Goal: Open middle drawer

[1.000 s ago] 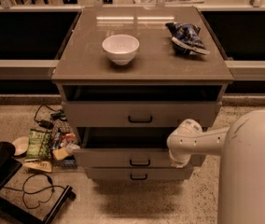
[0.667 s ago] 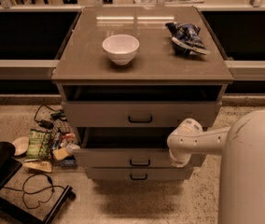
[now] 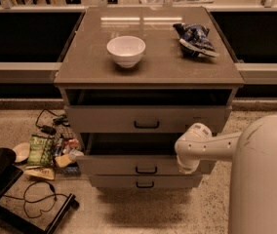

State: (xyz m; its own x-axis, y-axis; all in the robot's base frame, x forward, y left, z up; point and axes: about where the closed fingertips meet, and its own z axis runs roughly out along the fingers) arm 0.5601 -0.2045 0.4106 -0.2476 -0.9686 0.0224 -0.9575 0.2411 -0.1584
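Observation:
The middle drawer is only part way out of the cabinet. My gripper needs to back away, grab the end of the drawer front [image 3: 198,167] and pull it farther.
The cabinet has three grey-beige drawers. The middle drawer [image 3: 128,164] is pulled out, its low front with a small black handle [image 3: 146,169] standing forward of the top drawer front [image 3: 146,119], with a dark gap behind it. The lowest drawer [image 3: 145,182] sits just beneath. My white arm reaches in from the right, and its wrist end [image 3: 191,150] rests at the right end of the middle drawer front. The gripper itself [image 3: 186,168] is hidden behind the wrist.
A white bowl [image 3: 126,50] and a blue snack bag [image 3: 195,39] lie on the cabinet top [image 3: 148,67]. Snack packets [image 3: 41,150], cables [image 3: 36,199] and a dark chair base [image 3: 2,179] clutter the floor at left. My white body [image 3: 263,179] fills the lower right.

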